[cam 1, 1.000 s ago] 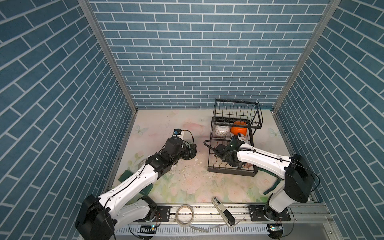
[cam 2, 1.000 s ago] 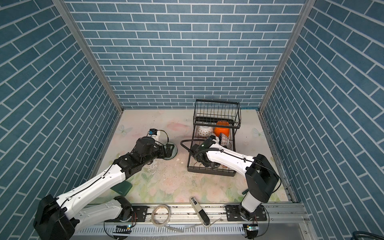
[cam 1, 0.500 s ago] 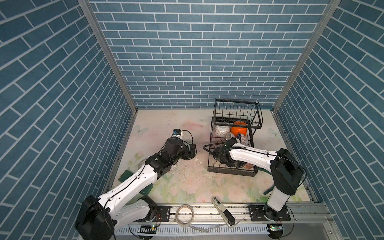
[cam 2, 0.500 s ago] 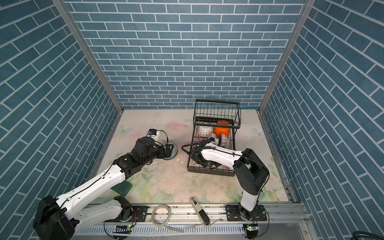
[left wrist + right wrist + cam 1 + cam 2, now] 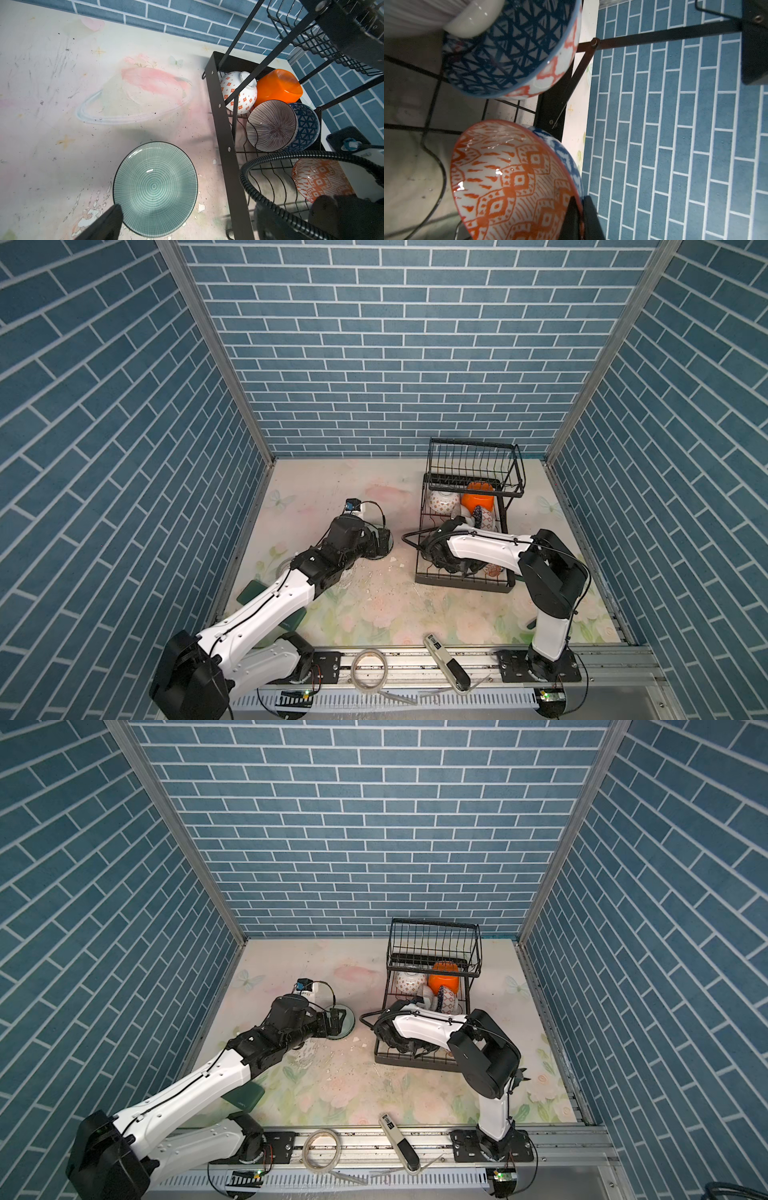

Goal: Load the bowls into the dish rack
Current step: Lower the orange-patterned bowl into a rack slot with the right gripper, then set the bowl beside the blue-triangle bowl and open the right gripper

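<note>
My right gripper will let go of the orange-patterned bowl once it is at the front end of the dish rack's lower level (image 5: pixel 483 567) (image 5: pixel 506 182).
The black wire dish rack (image 5: pixel 424 549) (image 5: pixel 384 1025) stands at the back right. Its lower tier holds a white bowl with red diamonds (image 5: pixel 239 93), an orange plastic bowl (image 5: pixel 478 501), a striped bowl (image 5: pixel 272 126) and a blue-patterned bowl (image 5: pixel 508 62). My right gripper (image 5: pixel 580 218) is inside the lower tier, shut on the rim of an orange-patterned bowl (image 5: pixel 512 182) (image 5: pixel 492 569). A pale green bowl (image 5: pixel 154 187) (image 5: pixel 348 1016) sits on the table left of the rack. My left gripper (image 5: pixel 380 539) (image 5: pixel 187 226) hangs open well above it.
A tape roll (image 5: pixel 369 668) and a hand-held tool (image 5: pixel 446 662) lie on the front rail. A dark green flat piece (image 5: pixel 251 595) lies under the left arm. Brick walls close in three sides. The rack's raised upper basket (image 5: pixel 473 464) overhangs the stored bowls.
The right arm's elbow has swung left and toward the rack while its gripper stayed in the lower tier holding the bowl. The left arm has not moved.
</note>
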Tool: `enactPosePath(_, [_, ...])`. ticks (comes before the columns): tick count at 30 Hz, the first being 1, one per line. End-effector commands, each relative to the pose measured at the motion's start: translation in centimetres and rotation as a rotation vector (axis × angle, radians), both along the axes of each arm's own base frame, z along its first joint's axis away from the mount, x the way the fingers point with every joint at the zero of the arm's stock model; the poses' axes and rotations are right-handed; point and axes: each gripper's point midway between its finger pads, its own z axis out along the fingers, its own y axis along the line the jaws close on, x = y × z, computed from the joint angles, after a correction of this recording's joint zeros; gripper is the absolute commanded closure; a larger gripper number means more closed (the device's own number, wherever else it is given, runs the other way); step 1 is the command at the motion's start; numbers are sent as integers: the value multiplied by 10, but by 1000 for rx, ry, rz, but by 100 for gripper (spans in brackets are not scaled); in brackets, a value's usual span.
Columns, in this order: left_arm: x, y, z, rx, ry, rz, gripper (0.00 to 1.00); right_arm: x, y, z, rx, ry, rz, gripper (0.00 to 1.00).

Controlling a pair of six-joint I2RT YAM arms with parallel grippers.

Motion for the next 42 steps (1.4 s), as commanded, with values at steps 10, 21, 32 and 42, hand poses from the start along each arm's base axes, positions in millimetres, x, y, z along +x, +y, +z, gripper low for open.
enactPosePath(10, [-2, 10, -9, 23, 4, 16, 0, 16, 18, -10, 3, -12, 18, 100])
enactPosePath(21, [-2, 12, -6, 14, -6, 23, 0, 16, 34, -18, 16, 12, 41, 100])
enactPosePath(32, [-7, 19, -16, 31, 16, 35, 0, 17, 39, -20, 42, 15, 35, 98])
enactPosePath(42, [-10, 22, -13, 30, 13, 42, 0, 12, 35, -20, 64, 14, 15, 80])
